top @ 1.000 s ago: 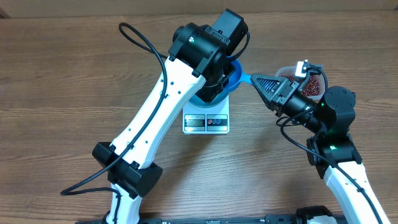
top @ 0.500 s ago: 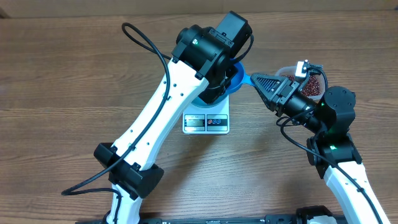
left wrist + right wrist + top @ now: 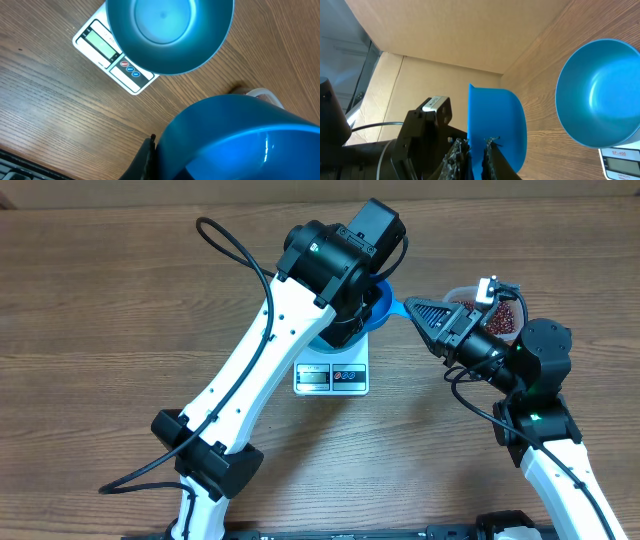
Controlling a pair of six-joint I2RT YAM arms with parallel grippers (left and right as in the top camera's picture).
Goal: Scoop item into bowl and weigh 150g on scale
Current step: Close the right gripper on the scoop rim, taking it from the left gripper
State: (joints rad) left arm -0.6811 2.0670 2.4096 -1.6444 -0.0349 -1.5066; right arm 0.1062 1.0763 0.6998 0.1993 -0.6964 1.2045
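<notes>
My left gripper has the blue scoop by its side, so it should steady the scoop while my right gripper retakes its handle (image 3: 399, 308) before going to the tub.
The blue bowl (image 3: 352, 337) (image 3: 165, 30) (image 3: 600, 95) stands on the white scale (image 3: 332, 377) (image 3: 102, 47) (image 3: 620, 160), its inside bare. My right gripper (image 3: 408, 307) (image 3: 476, 141) is shut on the handle of the blue scoop (image 3: 396, 306) (image 3: 500, 120), held beside the bowl's rim with its cup turned on its side. The scoop (image 3: 240, 135) fills the near part of the left wrist view. There my left gripper (image 3: 156, 150) is shut on its wall, one finger (image 3: 147, 157) showing, the other hidden. Red-brown beans (image 3: 500, 315) lie in the clear tub (image 3: 455, 292).
The left arm (image 3: 270, 350) stretches over the scale and hides most of the bowl from above. A black cable (image 3: 230, 250) loops off it at the left. The tub's white rim (image 3: 260, 92) shows behind the scoop. A cardboard wall (image 3: 445, 40) stands at the back.
The left wrist has shifted slightly to the right over the bowl, then held still. The right arm and the scoop have stayed in place.
</notes>
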